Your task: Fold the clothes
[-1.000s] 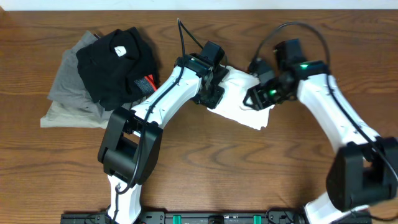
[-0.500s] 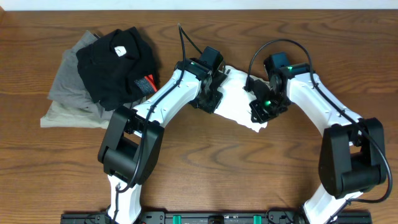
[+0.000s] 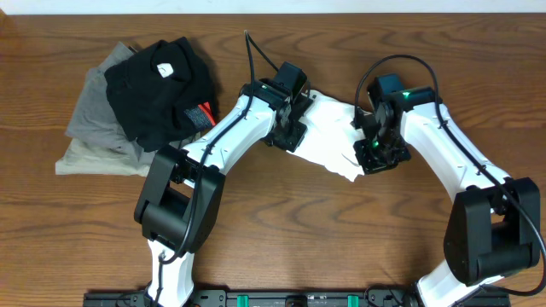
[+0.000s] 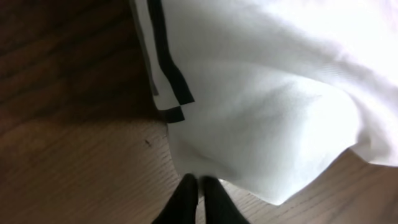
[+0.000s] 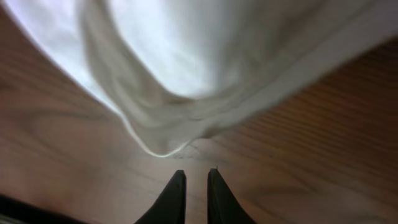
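The left gripper's fingers catch only the white T-shirt's lower edge below the dark stripes, so the robot should open them and take the striped end [image 4: 178, 107] farther in.
The white T-shirt [image 3: 328, 141] lies bunched in the middle of the table. My left gripper [image 3: 286, 130] is at its left end. In the left wrist view its tips [image 4: 200, 179] are pressed together on the cloth's [image 4: 267, 93] lower edge, below two dark stripes [image 4: 165, 56]. My right gripper [image 3: 375, 155] hangs over the shirt's right end. In the right wrist view it [image 5: 196, 173] stands slightly open over bare wood, just short of a hanging fold of the shirt [image 5: 186, 62], with nothing between the fingers.
A black folded garment with a red tag [image 3: 158, 81] lies on grey folded garments [image 3: 98, 128] at the back left. Bare wooden table [image 3: 341, 239] stretches in front of the shirt.
My left jaws have closed on the shirt's edge. My right gripper has slid right and toward the front, off the shirt's top to its right end.
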